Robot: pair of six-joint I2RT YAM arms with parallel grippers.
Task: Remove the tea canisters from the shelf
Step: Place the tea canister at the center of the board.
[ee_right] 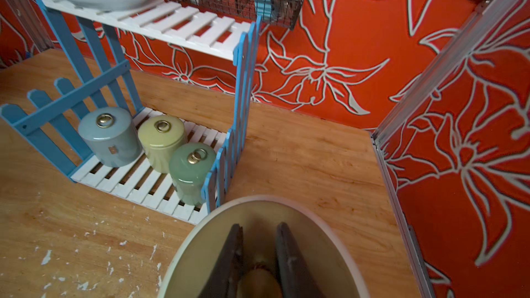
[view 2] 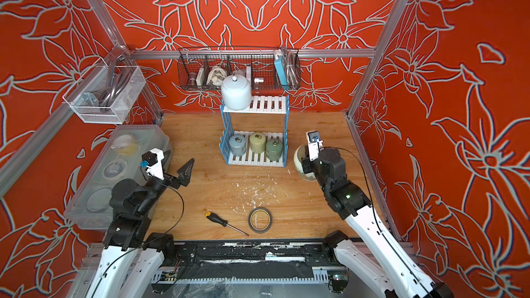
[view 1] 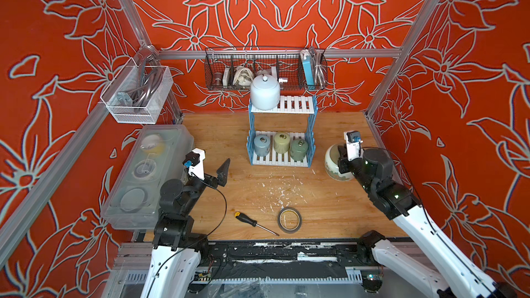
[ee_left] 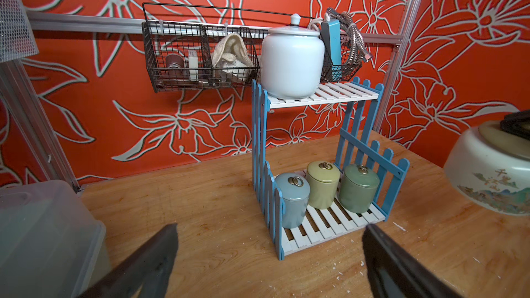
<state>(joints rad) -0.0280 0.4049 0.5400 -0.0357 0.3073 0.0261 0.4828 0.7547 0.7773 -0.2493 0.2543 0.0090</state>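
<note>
Next, I let go of the cream canister with my right gripper on the bare wood (view 1: 346,199) between the tape roll and my right arm.
The shelf (view 1: 295,104) stands at the back middle of the table. A large white tea canister (view 1: 265,93) sits on the left of its top board. On the lower board a grey-blue (view 1: 261,145), a yellow-green (view 1: 281,142) and a sage green canister (view 1: 299,149) stand in a row. Right of the shelf is the cream canister (view 1: 332,161), off the shelf and held up above the table. My right gripper (ee_right: 259,226) is shut on its lid knob (ee_right: 259,279). My left gripper (ee_left: 271,229) hangs open and empty, left of and in front of the shelf.
A black wire basket (view 1: 265,70) hangs on the back wall just behind the white canister. A white mesh basket (view 1: 137,96) hangs at the left, above a clear plastic box (view 1: 143,176). A screwdriver (view 1: 252,222) and a grey tape roll (view 1: 289,219) lie near the front edge.
</note>
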